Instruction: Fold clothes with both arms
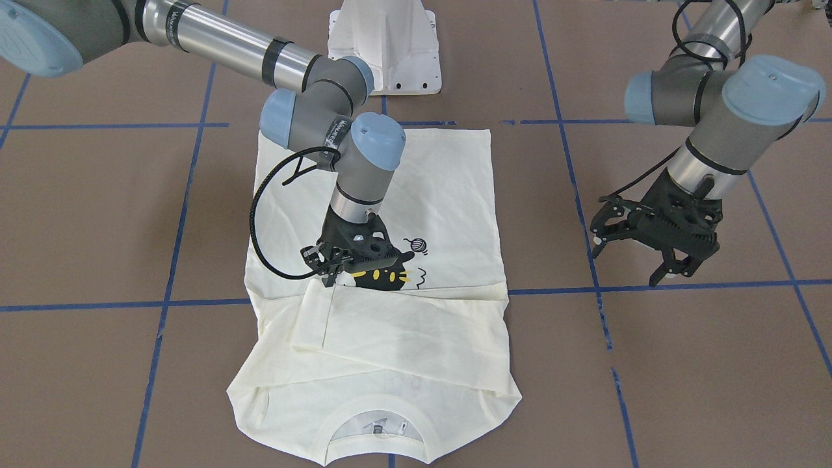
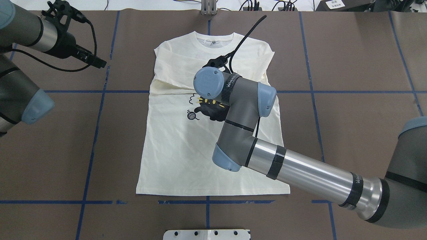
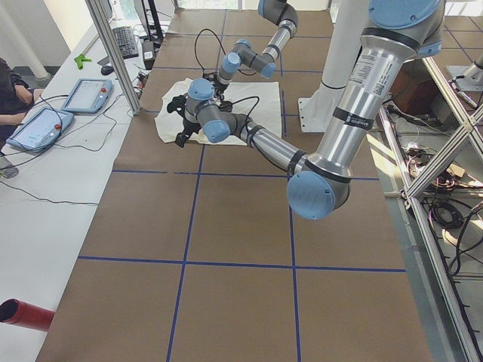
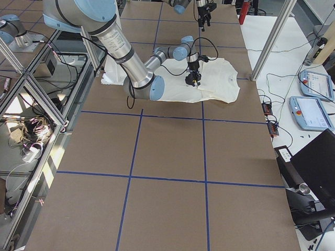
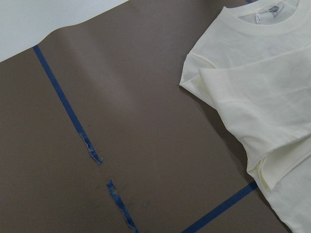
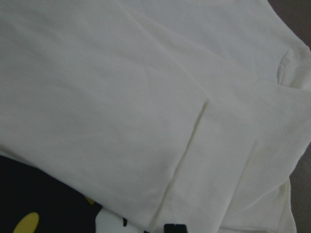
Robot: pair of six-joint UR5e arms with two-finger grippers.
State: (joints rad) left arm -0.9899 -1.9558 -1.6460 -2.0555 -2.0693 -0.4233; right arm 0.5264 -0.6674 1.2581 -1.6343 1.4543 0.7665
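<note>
I should open my right gripper, which sits inside the doubled-back cuff's loose edge, then take that edge [image 1: 328, 299] and pull the cuff straight toward the shirt's side.
The cream shirt [image 1: 403, 338] lies flat on the brown table, print side up, its collar on the side away from the robot. One sleeve is folded across the chest, and its cuff [image 1: 312, 318] ends just above the black cat print [image 1: 383, 278]. My right gripper [image 1: 328, 270] is down at that cuff's corner and looks shut on it. In the right wrist view one black fingertip [image 6: 175, 227] touches the cuff edge [image 6: 218, 160]. My left gripper [image 1: 627, 263] hangs open over bare table beside the shirt, holding nothing. The left wrist view shows the shirt's shoulder [image 5: 272, 97].
The white pedestal base [image 1: 383, 45] stands at the shirt's hem end. Blue tape lines [image 1: 682, 286] grid the brown table. A side table with tablets [image 3: 83, 94] and a seated person's arm [image 3: 11, 90] lie beyond the brown table's long edge, on the shirt's collar side.
</note>
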